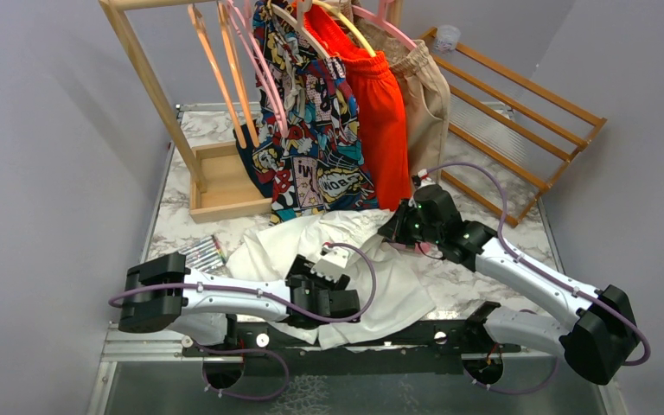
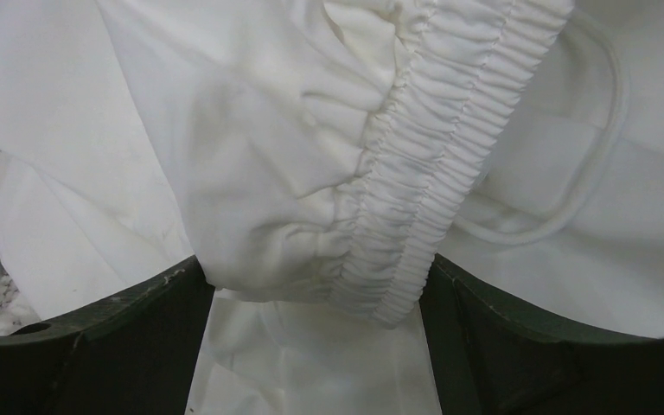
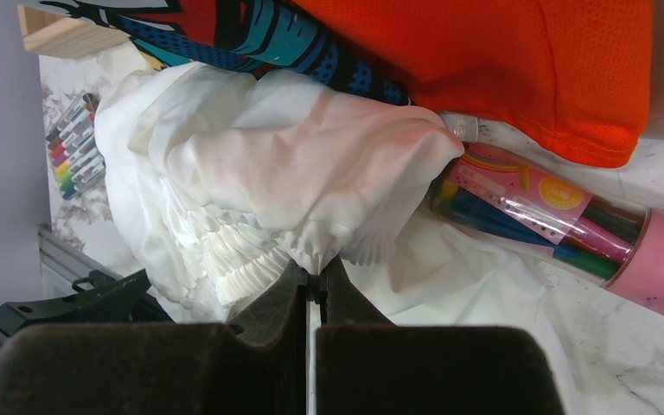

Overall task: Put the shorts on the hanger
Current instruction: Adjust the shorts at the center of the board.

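Note:
The white shorts' waistband is bunched around the fingers of my right gripper, so my right gripper needs to open and grab the waistband's end [image 3: 372, 246] before both grippers spread the waistband.
The white shorts [image 1: 277, 251] lie crumpled on the marble table between the two arms. My left gripper [image 1: 337, 266] sits low over them. In the left wrist view its jaws stand wide apart [image 2: 316, 281] with the gathered elastic waistband [image 2: 432, 173] and a drawstring loop [image 2: 588, 173] between and beyond them. My right gripper [image 1: 395, 232] is shut on a pinch of the shorts' fabric [image 3: 311, 173] and holds a bunch raised just above the table; its fingertips [image 3: 292, 290] meet on the cloth. The light-pink hanger [image 1: 264, 82] hangs on the wooden rack at the back.
On the rack [image 1: 143, 69] hang orange hangers [image 1: 225, 69], comic-print shorts [image 1: 311, 147], orange-red shorts [image 1: 380, 112] and a beige garment [image 1: 424, 95]. Loose markers [image 1: 203, 252] lie at the left. A pink tube of pens [image 3: 553, 220] lies by the shorts. A slatted wooden frame [image 1: 519, 130] leans at the right.

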Available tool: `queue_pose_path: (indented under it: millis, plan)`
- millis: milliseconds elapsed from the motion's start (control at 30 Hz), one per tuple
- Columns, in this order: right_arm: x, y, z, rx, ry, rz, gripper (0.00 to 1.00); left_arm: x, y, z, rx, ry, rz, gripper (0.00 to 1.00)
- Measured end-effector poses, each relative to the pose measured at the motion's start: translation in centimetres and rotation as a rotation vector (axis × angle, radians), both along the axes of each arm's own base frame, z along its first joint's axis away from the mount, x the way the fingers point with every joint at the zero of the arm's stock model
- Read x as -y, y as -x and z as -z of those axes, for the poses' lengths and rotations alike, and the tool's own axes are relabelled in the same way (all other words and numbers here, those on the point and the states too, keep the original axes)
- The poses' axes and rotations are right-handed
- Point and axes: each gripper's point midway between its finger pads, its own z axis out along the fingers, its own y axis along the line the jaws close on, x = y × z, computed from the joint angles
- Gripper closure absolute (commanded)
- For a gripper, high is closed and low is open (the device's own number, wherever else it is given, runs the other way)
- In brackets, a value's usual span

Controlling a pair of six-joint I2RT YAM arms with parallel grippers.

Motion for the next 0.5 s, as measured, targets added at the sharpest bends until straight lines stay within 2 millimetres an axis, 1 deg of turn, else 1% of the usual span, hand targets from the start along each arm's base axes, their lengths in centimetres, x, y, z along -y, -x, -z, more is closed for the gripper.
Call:
queue_pose_path:
  millis: [167, 300, 367, 500]
  plan:
    - [-0.1, 0.1, 0.0, 0.000, -0.001, -0.010, 0.99, -0.3, -0.1, -0.4, 0.017, 0.019, -0.026, 0.45]
    - [-0.2, 0.2, 0.0, -0.002, -0.003, -0.020, 0.99, -0.6, -0.9, -1.7, 0.052, 0.068, -0.062, 0.67]
    - [-0.2, 0.3, 0.0, -0.001, -0.002, -0.028, 0.99, -1.1, -1.8, -2.4, 0.071, 0.087, -0.100, 0.73]
    - [-0.3, 0.5, 0.2, -0.001, 0.009, -0.053, 0.99, -2.4, -3.7, -3.1, 0.099, 0.071, -0.166, 0.85]
